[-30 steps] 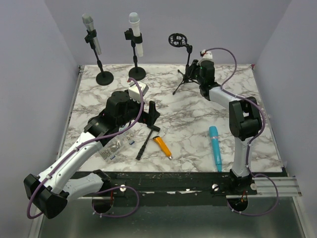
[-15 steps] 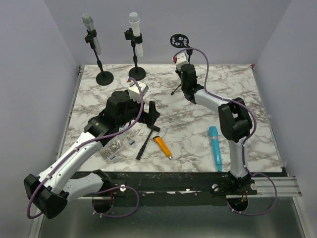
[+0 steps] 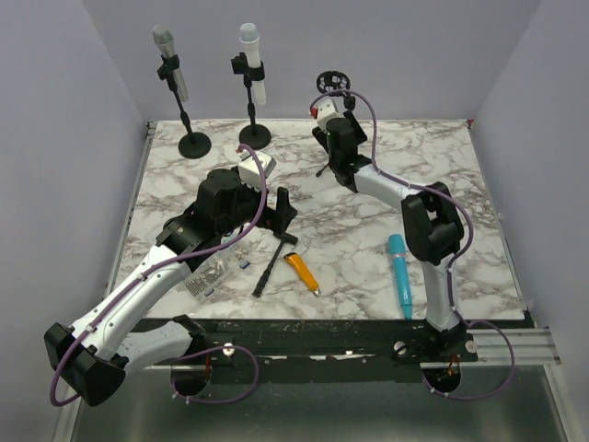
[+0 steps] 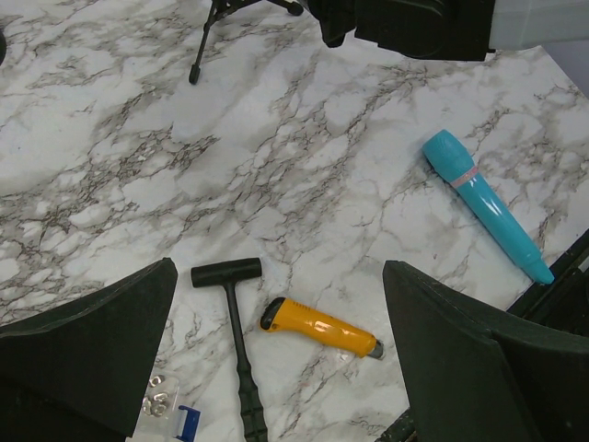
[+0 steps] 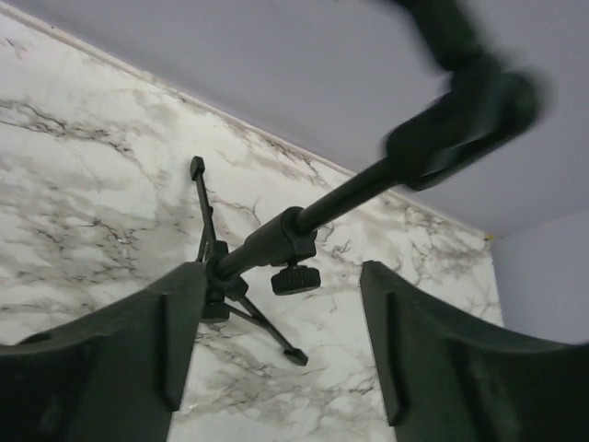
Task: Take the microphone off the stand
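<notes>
The pole of the tripod stand slants across my right gripper's fingers, so I should back away, line up with it, and then grip it just below the ring mount (image 3: 349,102).
Two microphones sit in clips on round-base stands at the back left: a grey one (image 3: 166,46) and a white one (image 3: 251,46). A teal microphone (image 3: 401,276) (image 4: 483,203) lies flat on the marble near the right arm's base. A black tripod stand (image 5: 276,244) carries an empty ring mount (image 3: 331,81). My right gripper (image 3: 327,138) (image 5: 283,281) is open at this stand. The stand's pole and clamp knob lie between and just ahead of its fingers; whether they touch I cannot tell. My left gripper (image 3: 281,210) (image 4: 276,285) hangs open over the table, holding nothing.
A black hammer (image 4: 235,341) and an orange utility knife (image 4: 317,329) lie below the left gripper. A small bag of washers (image 3: 210,276) rests beside the left arm. Walls close in the table at the back and sides.
The right arm swung left along the back of the table, from the tripod's right side onto the tripod, and its jaws opened. The ring mount shifted slightly. The left arm stayed still.
</notes>
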Motion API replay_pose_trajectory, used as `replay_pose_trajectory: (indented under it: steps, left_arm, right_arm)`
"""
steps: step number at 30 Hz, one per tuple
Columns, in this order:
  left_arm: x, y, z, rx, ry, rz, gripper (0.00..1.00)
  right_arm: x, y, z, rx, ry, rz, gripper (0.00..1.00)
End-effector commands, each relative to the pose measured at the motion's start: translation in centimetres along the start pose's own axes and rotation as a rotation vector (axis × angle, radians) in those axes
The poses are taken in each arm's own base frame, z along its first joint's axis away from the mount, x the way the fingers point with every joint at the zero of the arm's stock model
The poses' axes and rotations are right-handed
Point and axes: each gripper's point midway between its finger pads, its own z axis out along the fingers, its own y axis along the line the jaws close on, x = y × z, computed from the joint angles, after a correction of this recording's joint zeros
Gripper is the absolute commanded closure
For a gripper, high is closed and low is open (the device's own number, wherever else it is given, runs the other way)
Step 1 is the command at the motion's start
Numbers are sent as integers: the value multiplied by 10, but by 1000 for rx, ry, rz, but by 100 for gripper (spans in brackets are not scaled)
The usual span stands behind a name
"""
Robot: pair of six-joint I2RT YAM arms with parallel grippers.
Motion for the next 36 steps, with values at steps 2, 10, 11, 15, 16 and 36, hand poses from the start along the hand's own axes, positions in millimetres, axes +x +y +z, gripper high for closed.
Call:
replay_pose_trajectory:
  steps: [2,10,11,15,16,36]
  left_arm:
    - [-7,-2,-3,0,-23,13,1]
    - [-8,-5,-5,12,-25,11,2]
    - [-8,-5,-4,12,-24,11,1]
    - [-9,-6,-6,17,-30,10,2]
    - [-9,-6,-6,18,-30,8,2]
    - [-7,-4,-3,7,-20,14,1]
  right_arm:
    - [-38,-27,-28,-2,-39,209,18]
    - [-33,-26,-52,-112,3,503,14]
    - [-31,-26,-53,-145,16,561,14]
    - [-23,-23,-57,-264,67,762,14]
    - [-22,-22,-57,-294,76,813,13]
    - [-44,-41,14,-352,-56,695,11]
